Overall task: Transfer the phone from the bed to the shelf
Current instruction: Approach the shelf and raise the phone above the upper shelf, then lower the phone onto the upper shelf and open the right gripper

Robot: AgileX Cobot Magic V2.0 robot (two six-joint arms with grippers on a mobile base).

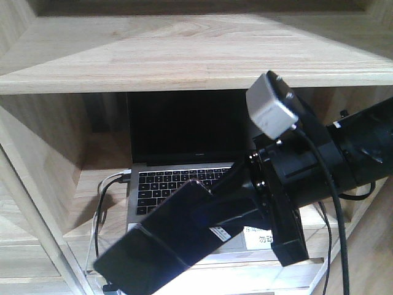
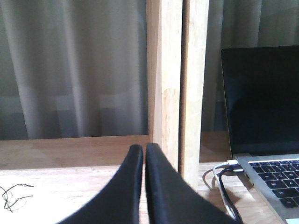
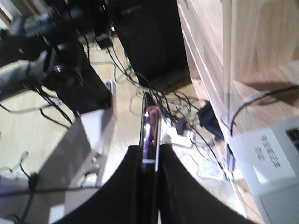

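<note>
I need to set the phone toward the back of the upper shelf board (image 1: 116, 27), above the white cable, with my right gripper.
The phone (image 1: 144, 249) is a glossy black slab, held tilted with its far end low and to the left, in front of the shelf (image 1: 184, 55). My right gripper (image 1: 212, 215) is shut on its upper end. In the right wrist view the phone (image 3: 150, 123) shows edge-on, pinkish and shiny, between the black fingers (image 3: 180, 186) of the right gripper (image 3: 150, 151). My left gripper (image 2: 144, 151) is shut with nothing in it, just before a shelf upright (image 2: 163, 74). The bed is out of view.
An open silver laptop (image 1: 178, 178) with a dark screen stands on the lower shelf board, cables (image 1: 104, 190) plugged in at its left. It also appears as the laptop (image 2: 264, 107) beside the left gripper. Tangled cables (image 3: 187, 126) and black equipment (image 3: 70, 70) lie on the floor below.
</note>
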